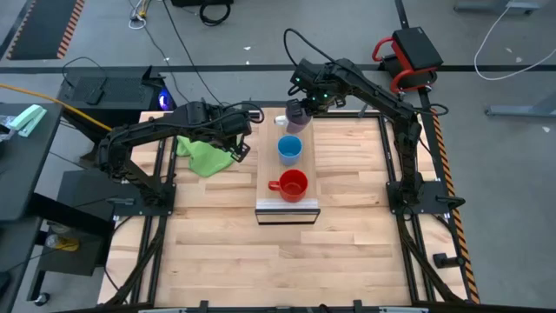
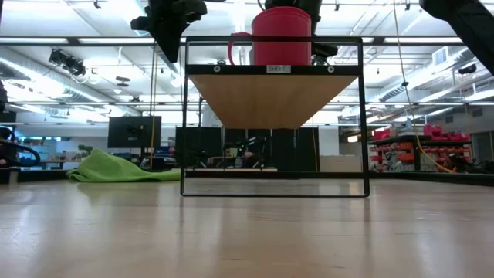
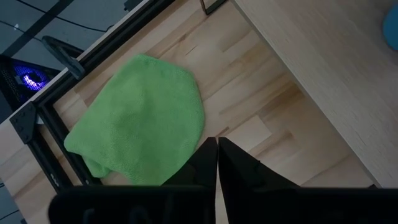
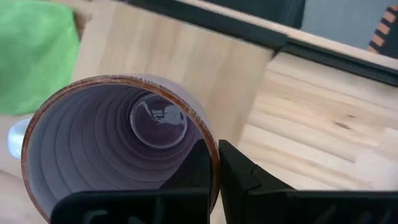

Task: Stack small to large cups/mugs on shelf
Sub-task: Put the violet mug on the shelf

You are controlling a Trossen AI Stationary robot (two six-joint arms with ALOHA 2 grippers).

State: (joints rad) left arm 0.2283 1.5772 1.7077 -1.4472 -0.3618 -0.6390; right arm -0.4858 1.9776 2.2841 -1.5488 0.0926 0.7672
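I should use my right gripper to set the purple-grey mug down on the far end of the shelf (image 1: 290, 128) (image 4: 152, 120), behind the blue cup.
The shelf (image 1: 265, 174) stands mid-table. On it, near to far, are the red mug (image 1: 294, 184) and the blue cup (image 1: 289, 149). The red mug also shows in the low view (image 2: 282, 37). My right gripper (image 1: 304, 106) is shut on the purple-grey mug (image 1: 297, 119) at the shelf's far end. The right wrist view looks down into the purple-grey mug's opening (image 4: 124, 155). My left gripper (image 3: 216, 155) is shut and empty, just left of the shelf beside the green cloth (image 1: 204, 156). My right gripper holds the purple-grey mug by its rim (image 4: 213, 163), with one finger (image 4: 198, 169) inside the mug and the other (image 4: 245, 177) outside. The fingers come from above, pointing down. The mug's mouth faces up toward the wrist. Whether its bottom rests on the shelf, I cannot tell.
The green cloth (image 3: 143, 118) lies on the tabletop left of the shelf. The purple-grey mug's small white handle points left at the shelf's far end. The table's dark frame rails run along the left and right edges (image 1: 391, 165). Bare wood lies near the front (image 1: 287, 261).
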